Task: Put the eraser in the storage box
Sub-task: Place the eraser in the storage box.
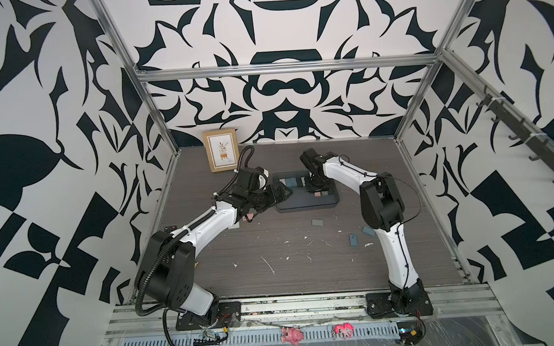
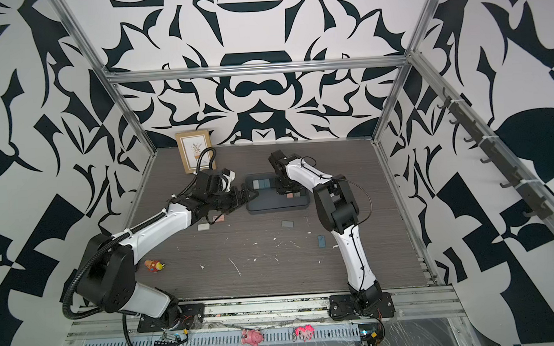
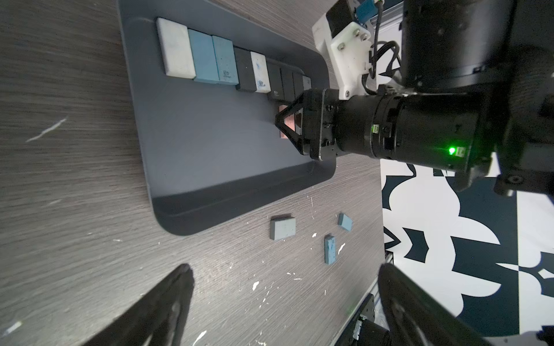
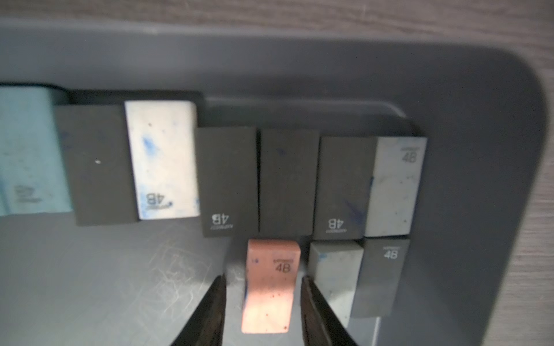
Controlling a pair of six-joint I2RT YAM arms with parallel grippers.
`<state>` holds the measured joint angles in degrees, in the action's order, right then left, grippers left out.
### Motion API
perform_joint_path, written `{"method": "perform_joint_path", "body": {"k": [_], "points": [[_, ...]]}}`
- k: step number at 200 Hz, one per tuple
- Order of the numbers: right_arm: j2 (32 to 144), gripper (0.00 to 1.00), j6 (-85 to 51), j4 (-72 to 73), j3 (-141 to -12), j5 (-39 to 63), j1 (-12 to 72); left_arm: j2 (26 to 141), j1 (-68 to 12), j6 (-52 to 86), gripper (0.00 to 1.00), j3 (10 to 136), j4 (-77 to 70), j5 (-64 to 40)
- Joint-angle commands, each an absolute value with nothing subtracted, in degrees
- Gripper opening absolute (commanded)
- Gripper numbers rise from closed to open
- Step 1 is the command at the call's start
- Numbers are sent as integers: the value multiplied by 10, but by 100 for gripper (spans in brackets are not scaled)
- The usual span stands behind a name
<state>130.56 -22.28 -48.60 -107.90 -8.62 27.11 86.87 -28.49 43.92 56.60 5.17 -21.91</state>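
The loose pink eraser on the table under my left arm is next, and my left gripper should go to it and close on that eraser's near end (image 1: 250, 218).
The storage box (image 1: 306, 208) (image 2: 277, 208) is a dark slate-grey tray mid-table with a row of white, blue and black erasers along its far side. A pink eraser (image 4: 271, 284) (image 1: 317, 194) rests on the box floor (image 4: 464, 149) beside a grey and a black one. My right gripper (image 4: 263, 276) (image 1: 317, 189) points down over it, open, a gap showing between each finger and the eraser. My left gripper (image 3: 286, 266) (image 1: 281, 193) hovers wide open and empty at the box's left end (image 3: 209, 134).
Loose erasers lie on the wooden table in front of the box: a grey one (image 1: 317, 222) (image 3: 282, 228), two blue ones (image 1: 353, 239) (image 1: 368, 231), and a pink (image 1: 248, 217) and a grey one (image 1: 234, 225) under my left arm. A framed picture (image 1: 220, 149) leans on the back wall.
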Motion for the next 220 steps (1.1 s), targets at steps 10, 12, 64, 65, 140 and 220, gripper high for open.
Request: {"method": "perform_joint_path", "body": {"k": [10, 12, 64, 65, 140, 220], "points": [[1269, 45, -217, -501, -1111, -102, 273, 868, -282, 439, 99, 556, 53, -222], [1269, 45, -217, -501, -1112, -102, 273, 868, -282, 439, 99, 557, 53, -222], [1267, 46, -213, -507, -1122, -103, 273, 865, -282, 438, 99, 562, 62, -222], [1267, 46, -213, -507, -1122, -102, 273, 865, -282, 438, 99, 562, 63, -222], [1222, 53, -209, -512, -1127, -97, 273, 858, -271, 346, 99, 640, 230, -152], [1086, 82, -215, -468, -1040, -53, 275, 865, -155, 268, 99, 691, 411, -111]]}}
